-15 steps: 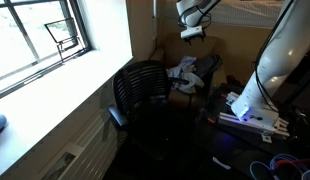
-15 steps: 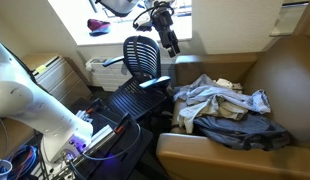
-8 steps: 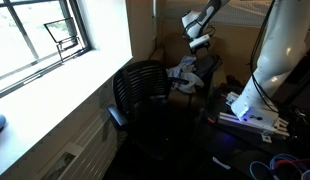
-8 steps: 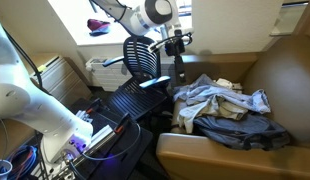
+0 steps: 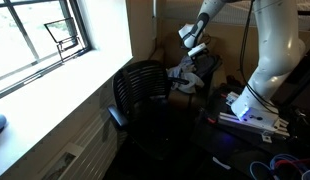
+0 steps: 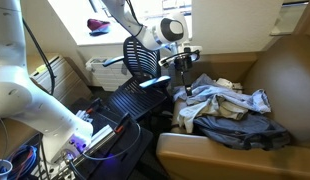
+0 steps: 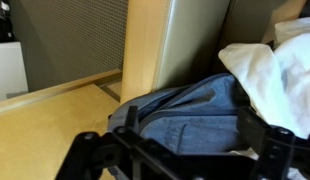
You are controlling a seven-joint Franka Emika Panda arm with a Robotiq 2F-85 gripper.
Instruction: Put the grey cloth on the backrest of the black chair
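Observation:
Next, I move my gripper to the white cloth's raised fold [image 5: 180,72] [image 7: 274,65], next to the grey-blue cloth on the armchair, and close it there.
The black mesh chair [image 5: 145,90] stands by the window, and it also shows in an exterior view [image 6: 142,55]. A pile of clothes [image 6: 223,105] lies on a brown armchair [image 6: 205,155]. The grey cloth [image 6: 207,94] is on top of the pile at its chair-side end, also seen in an exterior view [image 5: 188,72]. My gripper [image 6: 184,78] hangs just above that end of the pile, and also shows in an exterior view [image 5: 195,52]. In the wrist view the gripper [image 7: 190,135] is open, its fingers either side of a grey-blue cloth [image 7: 185,112], with white cloth [image 7: 280,60] beside it.
The robot base [image 5: 250,110] stands on a platform next to the chair. Cables [image 6: 35,160] lie on the floor. A radiator [image 5: 80,150] runs under the window sill [image 5: 55,95]. The armchair's wooden side [image 7: 145,50] rises behind the cloth.
The gripper has come down from higher up to just above the chair-side end of the clothes pile. The clothes and chair have not moved.

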